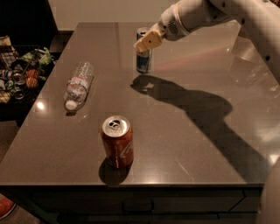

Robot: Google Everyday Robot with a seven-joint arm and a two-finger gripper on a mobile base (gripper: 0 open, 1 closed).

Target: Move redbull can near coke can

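The redbull can will go down from my gripper close by the coke can's far side (141, 134), toward my arm's shadow.
The redbull can (143, 61), slim and blue-and-silver, is at the far middle of the dark table (188, 144). My gripper (148, 41) is shut on its upper part and holds it upright, a little above the tabletop; its shadow lies apart from it on the near side. The coke can (117, 141), red with a silver top and pull tab, stands upright near the front edge, well in front of the redbull can and slightly left. My arm (205, 13) reaches in from the upper right.
A clear plastic water bottle (78, 84) lies on its side on the left part of the table. A wire basket of snacks (17, 72) stands on the floor past the table's left edge. The arm's shadow (192, 109) crosses the table's right half.
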